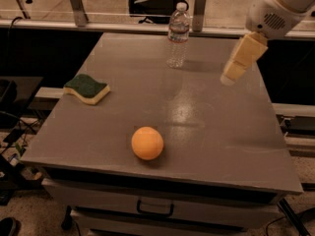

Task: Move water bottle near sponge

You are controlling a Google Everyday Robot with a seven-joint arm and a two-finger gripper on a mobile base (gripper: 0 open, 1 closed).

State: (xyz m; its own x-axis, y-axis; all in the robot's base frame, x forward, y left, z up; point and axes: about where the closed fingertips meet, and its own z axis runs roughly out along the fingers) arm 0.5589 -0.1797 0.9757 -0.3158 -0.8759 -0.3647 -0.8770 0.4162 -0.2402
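The water bottle has a white cap. Next, I need to move my gripper to the upper body of the water bottle [179, 23], just below that cap, and close it there.
The water bottle [177, 35], clear and ribbed with a white cap, stands upright near the far edge of the grey table [216, 132]. The sponge [86, 88], dark green over pale yellow, lies flat at the table's left side. My gripper [235, 67] hangs from the white arm at the upper right, above the table's right part. It is to the right of the bottle, apart from it, and holds nothing that I can see.
An orange ball [147, 143] sits near the table's front edge, well in front of the bottle. A drawer handle [155, 210] shows below the tabletop. Metal posts and a rail run behind the table. Cables lie on the floor at the left.
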